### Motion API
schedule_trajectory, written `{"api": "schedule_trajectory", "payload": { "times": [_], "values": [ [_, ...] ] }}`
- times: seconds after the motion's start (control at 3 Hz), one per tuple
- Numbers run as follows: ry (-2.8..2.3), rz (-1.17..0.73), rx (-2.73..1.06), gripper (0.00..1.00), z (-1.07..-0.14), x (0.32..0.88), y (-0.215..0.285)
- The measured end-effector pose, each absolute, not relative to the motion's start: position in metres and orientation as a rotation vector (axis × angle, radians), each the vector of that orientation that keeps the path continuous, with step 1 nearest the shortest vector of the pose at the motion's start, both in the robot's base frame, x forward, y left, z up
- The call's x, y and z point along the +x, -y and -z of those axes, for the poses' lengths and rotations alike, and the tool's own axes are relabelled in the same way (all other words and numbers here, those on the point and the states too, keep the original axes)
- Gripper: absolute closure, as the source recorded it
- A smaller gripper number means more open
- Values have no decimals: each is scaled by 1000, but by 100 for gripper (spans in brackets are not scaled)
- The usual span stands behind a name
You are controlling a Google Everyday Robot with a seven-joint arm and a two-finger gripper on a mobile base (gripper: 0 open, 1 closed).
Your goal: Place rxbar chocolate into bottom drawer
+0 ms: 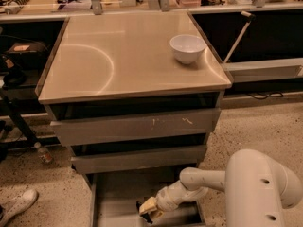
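My gripper is going to let go of the rxbar chocolate on the grey bottom of the bottom drawer, off its middle (129,213) toward the shoe.
The bottom drawer (116,200) is pulled out below two grey-fronted drawers, and its flat grey floor shows. My gripper (147,211) reaches down into it from the right, low over the floor near the drawer's middle. Its pale fingers (148,204) are closed on a small dark flat thing, the rxbar chocolate (145,215), which is mostly hidden by the fingers. My white arm (255,188) fills the lower right corner.
A white bowl (187,48) stands on the cabinet's metal top (118,60) at the back right. The middle drawer front (137,159) overhangs the back of the open drawer. A shoe (16,205) and a bottle (43,154) lie on the speckled floor at left.
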State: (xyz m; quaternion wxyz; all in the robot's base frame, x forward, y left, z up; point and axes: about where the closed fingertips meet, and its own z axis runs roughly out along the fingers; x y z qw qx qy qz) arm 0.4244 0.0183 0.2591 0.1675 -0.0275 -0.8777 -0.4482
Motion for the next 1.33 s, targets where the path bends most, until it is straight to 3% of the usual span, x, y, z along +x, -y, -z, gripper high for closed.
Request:
{"api": "schedule_trajectory", "payload": {
  "times": [1.33],
  "values": [
    [2528,1399,-97,100,-220,442,-82]
  ]
}}
